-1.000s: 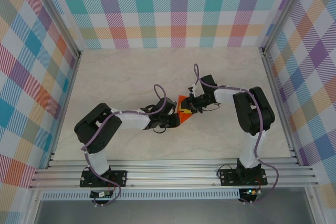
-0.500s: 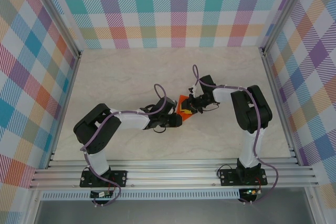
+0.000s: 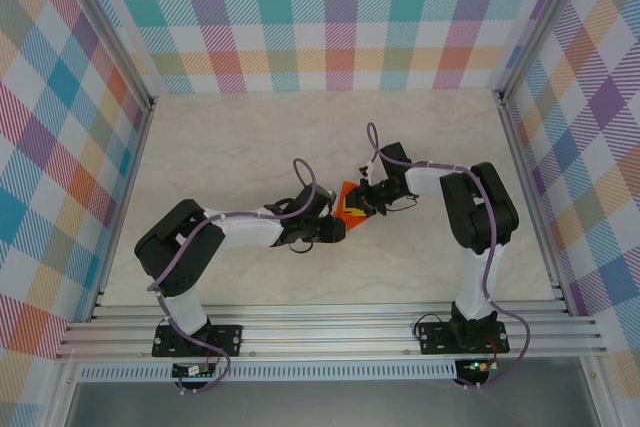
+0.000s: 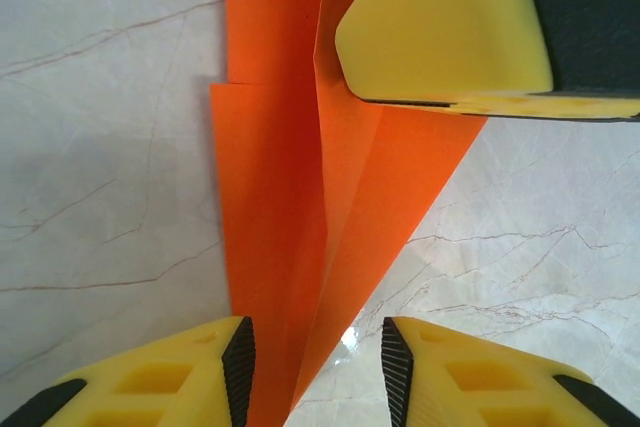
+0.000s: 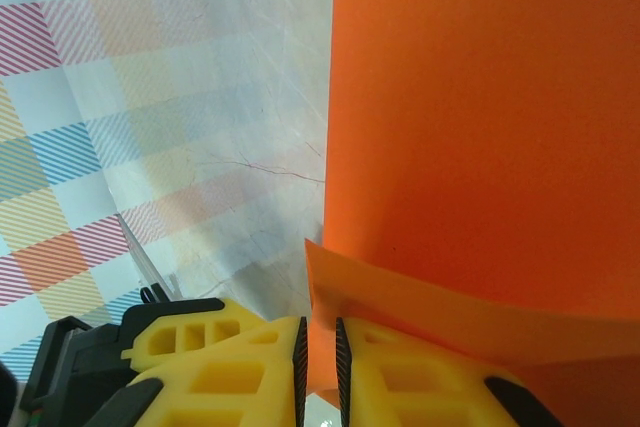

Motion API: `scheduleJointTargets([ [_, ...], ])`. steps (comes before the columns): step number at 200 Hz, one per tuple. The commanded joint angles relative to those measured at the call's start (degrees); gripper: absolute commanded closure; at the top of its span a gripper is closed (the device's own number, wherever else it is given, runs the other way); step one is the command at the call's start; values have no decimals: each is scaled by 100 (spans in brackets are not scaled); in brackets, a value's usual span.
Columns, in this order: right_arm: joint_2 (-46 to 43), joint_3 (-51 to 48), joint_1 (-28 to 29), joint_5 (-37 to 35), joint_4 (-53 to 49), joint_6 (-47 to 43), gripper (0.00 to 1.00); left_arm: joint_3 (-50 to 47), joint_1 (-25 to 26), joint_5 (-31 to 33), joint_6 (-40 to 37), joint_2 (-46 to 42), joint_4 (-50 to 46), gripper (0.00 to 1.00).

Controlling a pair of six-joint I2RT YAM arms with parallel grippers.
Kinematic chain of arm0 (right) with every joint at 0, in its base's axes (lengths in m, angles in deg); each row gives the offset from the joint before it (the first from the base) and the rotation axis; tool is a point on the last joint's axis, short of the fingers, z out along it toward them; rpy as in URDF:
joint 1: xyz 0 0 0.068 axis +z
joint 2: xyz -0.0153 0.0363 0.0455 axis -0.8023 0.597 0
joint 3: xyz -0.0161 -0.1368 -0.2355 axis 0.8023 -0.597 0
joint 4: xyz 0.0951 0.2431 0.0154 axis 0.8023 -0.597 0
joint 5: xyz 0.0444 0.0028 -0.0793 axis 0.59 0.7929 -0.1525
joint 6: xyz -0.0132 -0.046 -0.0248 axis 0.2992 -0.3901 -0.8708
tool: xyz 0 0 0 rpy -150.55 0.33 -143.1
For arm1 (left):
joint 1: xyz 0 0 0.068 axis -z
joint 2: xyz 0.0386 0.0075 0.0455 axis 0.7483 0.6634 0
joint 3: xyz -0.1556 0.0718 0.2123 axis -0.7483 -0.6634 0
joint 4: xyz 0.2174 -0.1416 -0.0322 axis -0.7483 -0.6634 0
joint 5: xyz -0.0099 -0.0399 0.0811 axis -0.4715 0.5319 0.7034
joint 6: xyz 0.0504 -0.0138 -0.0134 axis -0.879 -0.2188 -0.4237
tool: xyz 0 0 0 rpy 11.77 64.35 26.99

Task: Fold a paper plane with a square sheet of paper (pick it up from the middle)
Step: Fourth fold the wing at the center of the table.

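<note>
My open left gripper has the paper's narrow end lying off-centre in it, so it should move over and pinch the raised middle fold [image 4: 325, 247] while my right gripper shifts slightly the same way.
The orange sheet of paper [image 3: 348, 201] lies mid-table, folded into a narrow pointed shape with layered creases [image 4: 300, 207]. My left gripper [image 4: 318, 372] is open, and the paper's narrow end runs between its fingers, close to the left pad and apart from the right one. From above, the left gripper [image 3: 330, 228] sits just below and left of the paper. My right gripper [image 5: 320, 367] is slightly open at a raised flap of the orange paper [image 5: 480, 117], with a narrow gap between its pads. Its yellow finger [image 4: 445, 27] rests over the paper's far part, and the right gripper [image 3: 364, 205] meets the paper from the right.
The marble tabletop [image 3: 250, 147] is ringed by checked walls [image 3: 330, 17] and aluminium rails [image 3: 330, 332] at the near edge. Both arms crowd the middle, their grippers a few centimetres apart over the paper.
The left arm's elbow has drifted a little to the left. Both grippers and the paper stay almost where they were.
</note>
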State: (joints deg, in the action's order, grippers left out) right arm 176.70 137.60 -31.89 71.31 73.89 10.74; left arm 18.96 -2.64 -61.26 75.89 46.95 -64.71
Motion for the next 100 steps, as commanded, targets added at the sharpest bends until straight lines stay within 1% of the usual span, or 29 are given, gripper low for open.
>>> scheduleJointTargets([
  [1, 59, 127, 26, 12, -85, -131, 82, 71, -51, 158, -183, -208, -216, 58],
  [33, 41, 136, 30, 17, -90, -133, 82, 139, -48, 127, -237, -45, -319, 59],
  [51, 37, 136, 30, 25, -83, -122, 82, 175, -49, 213, -250, 44, -395, 60],
  [100, 24, 127, 26, 29, -96, -137, 82, 248, -50, 147, -321, 238, -363, 66],
])
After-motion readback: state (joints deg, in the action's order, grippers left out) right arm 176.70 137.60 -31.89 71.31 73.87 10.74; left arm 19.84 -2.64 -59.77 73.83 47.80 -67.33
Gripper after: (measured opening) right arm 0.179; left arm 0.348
